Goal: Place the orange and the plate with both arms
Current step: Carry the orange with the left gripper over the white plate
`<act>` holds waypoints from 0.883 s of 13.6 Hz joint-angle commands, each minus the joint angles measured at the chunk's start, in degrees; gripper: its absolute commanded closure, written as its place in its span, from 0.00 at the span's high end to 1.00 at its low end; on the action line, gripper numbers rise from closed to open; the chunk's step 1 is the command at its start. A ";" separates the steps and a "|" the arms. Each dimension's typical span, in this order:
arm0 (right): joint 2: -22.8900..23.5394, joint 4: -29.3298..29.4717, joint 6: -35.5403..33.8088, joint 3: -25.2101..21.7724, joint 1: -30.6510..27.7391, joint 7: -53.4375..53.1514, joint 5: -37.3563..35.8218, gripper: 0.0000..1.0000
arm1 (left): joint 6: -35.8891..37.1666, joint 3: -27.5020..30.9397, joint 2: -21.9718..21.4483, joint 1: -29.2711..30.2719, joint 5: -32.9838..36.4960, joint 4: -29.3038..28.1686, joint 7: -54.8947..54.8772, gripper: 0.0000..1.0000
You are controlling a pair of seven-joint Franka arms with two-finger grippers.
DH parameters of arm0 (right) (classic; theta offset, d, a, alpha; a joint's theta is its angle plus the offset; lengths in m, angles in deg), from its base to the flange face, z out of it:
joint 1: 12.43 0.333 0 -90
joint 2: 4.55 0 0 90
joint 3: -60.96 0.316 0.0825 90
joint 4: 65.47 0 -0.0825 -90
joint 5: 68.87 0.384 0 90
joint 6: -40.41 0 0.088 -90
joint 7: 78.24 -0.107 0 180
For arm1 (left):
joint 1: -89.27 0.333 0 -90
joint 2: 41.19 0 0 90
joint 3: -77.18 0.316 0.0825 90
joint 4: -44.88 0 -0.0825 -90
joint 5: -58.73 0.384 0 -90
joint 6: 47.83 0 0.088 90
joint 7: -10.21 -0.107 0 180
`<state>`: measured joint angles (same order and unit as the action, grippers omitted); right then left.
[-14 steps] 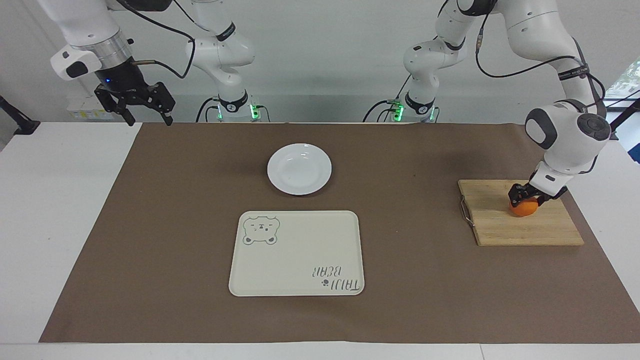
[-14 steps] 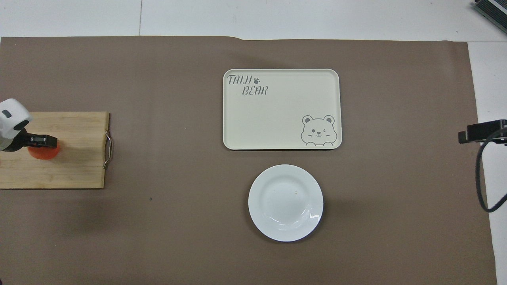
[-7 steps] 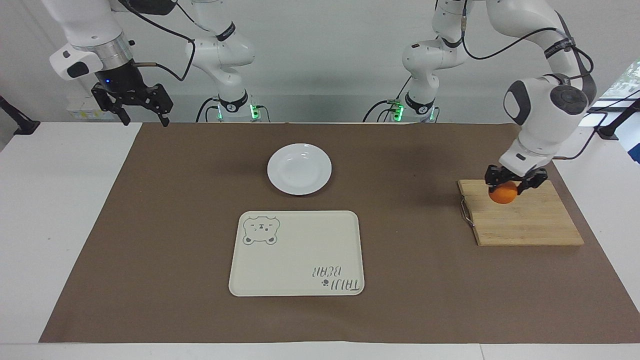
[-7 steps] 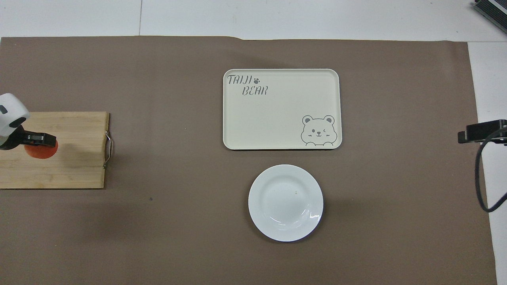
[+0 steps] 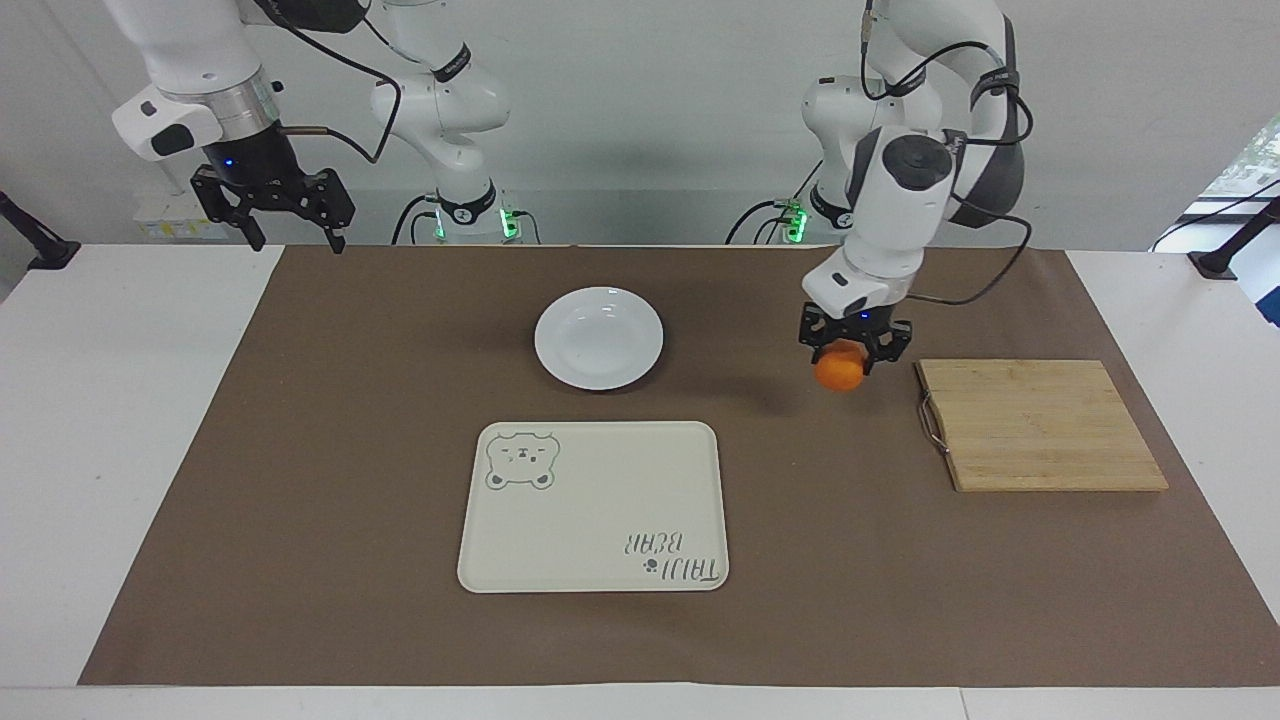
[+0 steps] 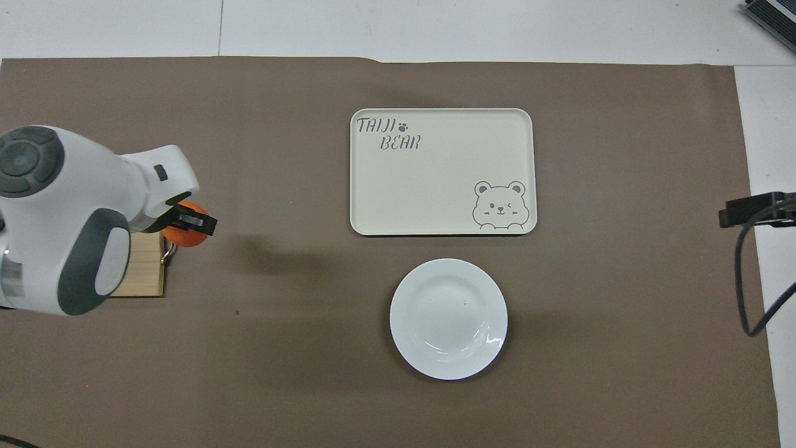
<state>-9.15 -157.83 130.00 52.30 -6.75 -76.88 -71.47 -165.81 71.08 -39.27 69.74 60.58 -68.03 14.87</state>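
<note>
The robot's left gripper should release the orange on the white plate (image 6: pixel 454 308), near its middle, a little toward the cream tray.
My left gripper (image 5: pixel 852 360) is shut on the orange (image 5: pixel 840 372) and holds it in the air over the brown mat, just off the handle end of the wooden cutting board (image 5: pixel 1040 425), between the board and the plate. In the overhead view the orange (image 6: pixel 183 235) shows under the left gripper (image 6: pixel 188 225). The white plate (image 5: pixel 598 338) lies empty on the mat near the robots; it also shows in the overhead view (image 6: pixel 448 318). My right gripper (image 5: pixel 272 222) is open and empty, raised over the mat's corner at the right arm's end, where it waits.
A cream rectangular tray with a bear drawing (image 5: pixel 594 506) lies empty beside the plate, farther from the robots; it also shows in the overhead view (image 6: pixel 443 172). The cutting board (image 6: pixel 146 267) is bare, with a metal handle (image 5: pixel 932 424). A brown mat (image 5: pixel 350 450) covers the table.
My left gripper has lifted the orange off the cutting board and carried it toward the plate, past the board's handle end. The right gripper has barely shifted.
</note>
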 commanded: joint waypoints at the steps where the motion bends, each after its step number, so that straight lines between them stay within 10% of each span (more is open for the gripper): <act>1: -0.06 -0.02 -1.00 0.13 -0.58 0.05 1.19 1.00 | -1.63 1.27 -0.07 -7.08 -1.94 0.85 4.64 0.00; 12: -0.85 -1.16 -0.91 -0.05 -0.58 -0.13 2.59 1.00 | -14.90 0.57 12.24 -23.36 -6.33 5.68 25.66 0.00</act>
<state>-9.15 -158.22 129.78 52.23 -6.79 -76.88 -70.86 -179.86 70.84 -28.26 47.16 55.80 -64.08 39.35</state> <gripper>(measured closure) 0.000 0.256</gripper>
